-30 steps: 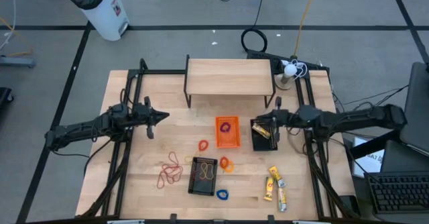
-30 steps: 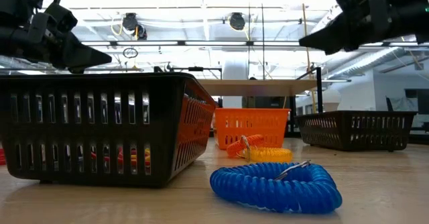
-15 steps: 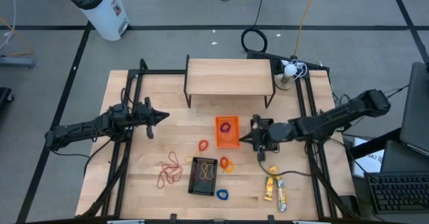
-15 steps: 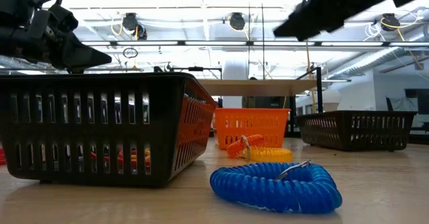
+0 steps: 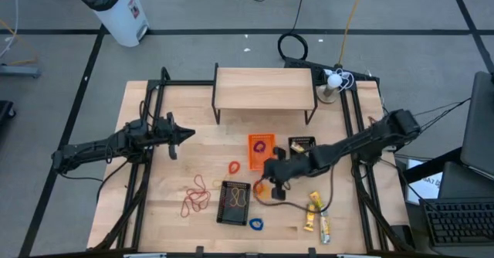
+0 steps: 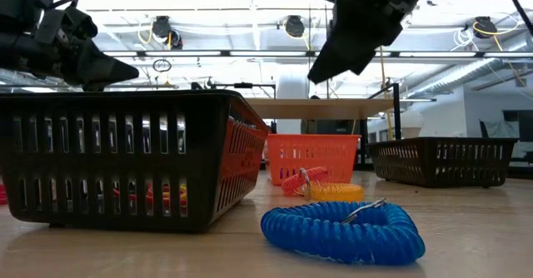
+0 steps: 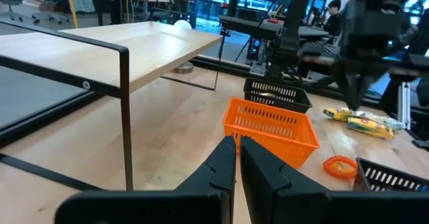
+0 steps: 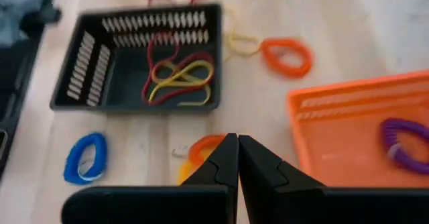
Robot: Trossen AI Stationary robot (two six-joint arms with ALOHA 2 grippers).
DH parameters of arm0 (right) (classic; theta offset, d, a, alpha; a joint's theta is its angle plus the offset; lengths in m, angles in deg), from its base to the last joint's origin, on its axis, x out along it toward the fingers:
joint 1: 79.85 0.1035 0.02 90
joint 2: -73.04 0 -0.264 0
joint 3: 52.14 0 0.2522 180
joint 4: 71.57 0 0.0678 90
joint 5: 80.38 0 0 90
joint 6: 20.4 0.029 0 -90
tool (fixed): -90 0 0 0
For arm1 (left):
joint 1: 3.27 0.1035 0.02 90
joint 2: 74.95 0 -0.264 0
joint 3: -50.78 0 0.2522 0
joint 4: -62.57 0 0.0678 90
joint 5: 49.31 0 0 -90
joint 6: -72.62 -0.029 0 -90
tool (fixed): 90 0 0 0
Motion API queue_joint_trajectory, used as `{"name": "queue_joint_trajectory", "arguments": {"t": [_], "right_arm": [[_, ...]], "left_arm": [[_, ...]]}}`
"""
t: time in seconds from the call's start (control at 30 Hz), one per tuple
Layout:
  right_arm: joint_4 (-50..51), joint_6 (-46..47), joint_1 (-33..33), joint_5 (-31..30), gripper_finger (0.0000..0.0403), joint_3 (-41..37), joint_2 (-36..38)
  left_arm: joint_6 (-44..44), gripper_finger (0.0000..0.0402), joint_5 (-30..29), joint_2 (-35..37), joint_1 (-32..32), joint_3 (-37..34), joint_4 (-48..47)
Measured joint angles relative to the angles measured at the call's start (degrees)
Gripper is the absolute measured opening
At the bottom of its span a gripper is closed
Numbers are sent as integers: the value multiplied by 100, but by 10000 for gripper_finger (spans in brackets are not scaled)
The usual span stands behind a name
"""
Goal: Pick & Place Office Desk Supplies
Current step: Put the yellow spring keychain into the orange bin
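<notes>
The orange coil ring lies on top of the yellow coil ring, so I need to open my right gripper and take the yellow coil ring [image 6: 340, 192] by its uncovered side.
The supplies lie loose on the table: red rubber-band loops [image 5: 196, 197], an orange ring [image 5: 234, 167], an orange and a yellow coil ring [image 8: 199, 151], a blue coil ring [image 6: 341, 231] and yellow packets [image 5: 316, 215]. A black basket [image 8: 141, 63] holds red and yellow bands; an orange basket [image 5: 262, 151] holds a purple ring [image 8: 401, 143]. My right gripper [image 8: 236, 158] hangs shut above the orange and yellow rings, well clear of the table, pointing slantwise down. My left gripper [image 5: 179, 137] waits level at the left, its fingers [image 7: 236, 162] together and holding nothing.
A low wooden shelf [image 5: 265, 88] on black legs stands at the far middle. A second black basket [image 5: 302, 144] sits right of the orange one, partly under my right arm. Black frame rails run along both table sides. A white bin [image 5: 116, 7] stands on the floor beyond.
My right gripper has swung from over the right-hand black basket toward the table's left and near edge, past the orange basket, to above the orange and yellow rings. It has tipped from level to pointing slantwise down and has stayed shut.
</notes>
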Motion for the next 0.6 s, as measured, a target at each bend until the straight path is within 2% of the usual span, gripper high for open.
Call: {"name": "queue_joint_trajectory", "arguments": {"t": [0.27, 0.47, 0.6], "right_arm": [[1397, -395, 84, 897, 0, 1196, -1142], [1778, -612, -2, 1852, 26, 1384, -1371], [2103, -986, 0, 1709, 41, 1384, -1367]], "left_arm": [[22, 21, 0, 0, 0, 0, 2], [78, 21, 7, 0, 0, 0, 3], [77, 21, 11, 0, 0, 0, 4]]}}
